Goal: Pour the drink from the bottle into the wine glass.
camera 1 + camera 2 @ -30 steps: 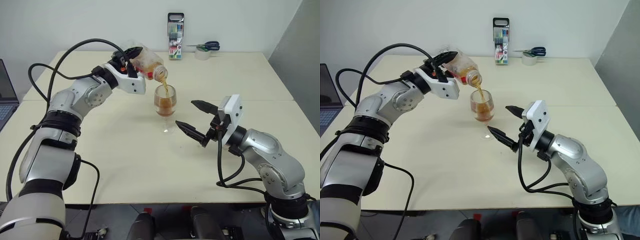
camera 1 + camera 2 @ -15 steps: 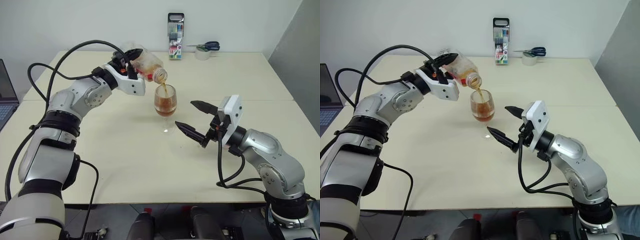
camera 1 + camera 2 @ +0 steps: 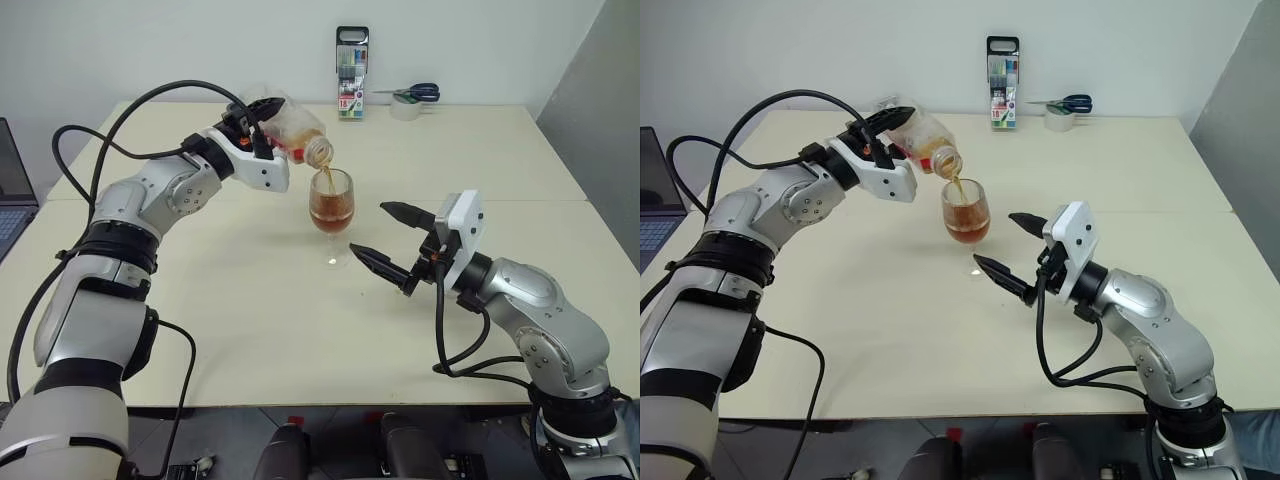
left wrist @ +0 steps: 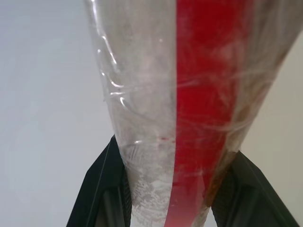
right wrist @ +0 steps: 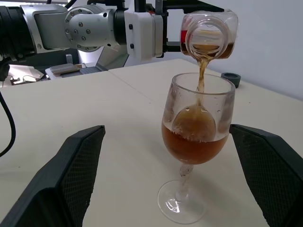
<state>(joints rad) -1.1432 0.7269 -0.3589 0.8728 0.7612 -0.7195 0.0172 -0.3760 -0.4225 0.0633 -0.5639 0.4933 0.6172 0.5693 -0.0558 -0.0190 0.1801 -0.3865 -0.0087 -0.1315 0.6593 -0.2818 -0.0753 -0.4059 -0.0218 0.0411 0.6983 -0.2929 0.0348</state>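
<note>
Next, I set the bottle on bare table, laptop side of the wine glass (image 3: pixel 227 243), with my left gripper. The bottle is now tipped over the glass.
My left gripper (image 3: pixel 262 125) is shut on the bottle (image 3: pixel 292 128), a clear plastic one with a red label strip (image 4: pixel 203 118), tipped with its mouth over the wine glass (image 3: pixel 331 205). A thin stream of the reddish-brown drink (image 5: pixel 201 78) falls from the neck into the bowl. The glass (image 5: pixel 195 137) stands upright on the table, its bowl about half full. My right gripper (image 3: pixel 388 240) is open just right of the glass, its fingers (image 5: pixel 71 170) pointing toward it and clear of it.
A pen case (image 3: pixel 351 60) stands at the table's far edge, with scissors on a tape roll (image 3: pixel 408 100) beside it. A laptop (image 3: pixel 12 190) sits at the far left. A dark cap (image 5: pixel 230 78) lies on the table behind the glass.
The drink in the glass has risen a little and the bottle holds less. Both arms have stayed where they were.
</note>
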